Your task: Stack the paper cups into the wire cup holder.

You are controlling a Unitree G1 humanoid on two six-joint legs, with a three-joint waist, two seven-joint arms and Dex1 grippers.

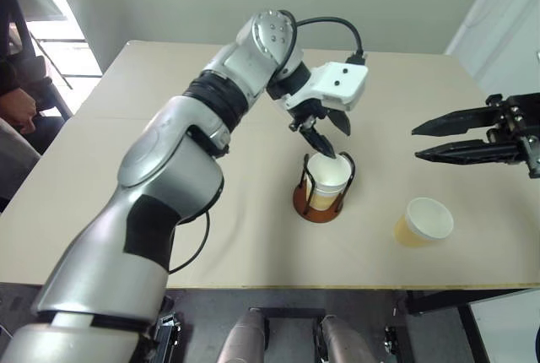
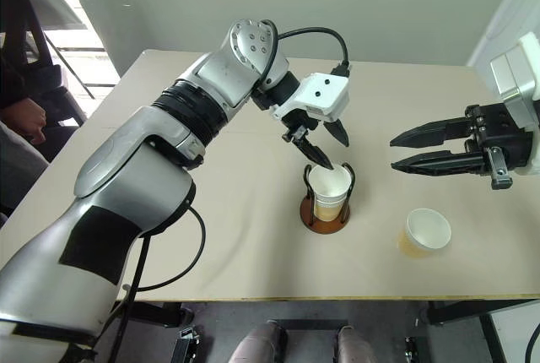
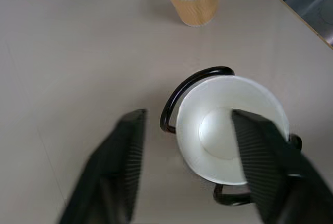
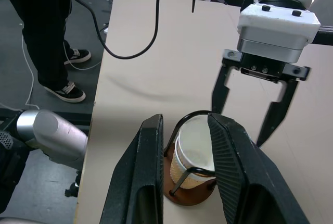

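Next, my right gripper grips the near side of the rim (image 1: pixel 439 237) of the lone paper cup by the table's front edge.
The wire cup holder (image 1: pixel 319 209), a reddish-brown disc with black wire loops, stands mid-table with a paper cup (image 1: pixel 327 176) upright inside it. My left gripper (image 1: pixel 336 142) hangs just over that cup's rim, open; in the left wrist view one finger (image 3: pixel 263 166) is above the white inside and the other (image 3: pixel 122 161) is outside the loop. A second paper cup (image 1: pixel 424 221) stands alone on the table to the right of the holder, near the front edge. My right gripper (image 1: pixel 417 143) hovers to the right, pointing at the holder, open and empty.
The tan table (image 1: pixel 152 169) is bare to the left of and behind the holder. A person sits beyond the table's left edge, one hand (image 1: pixel 17 105) showing; a person's legs and shoes (image 4: pixel 70 91) stand on the floor beside the table.
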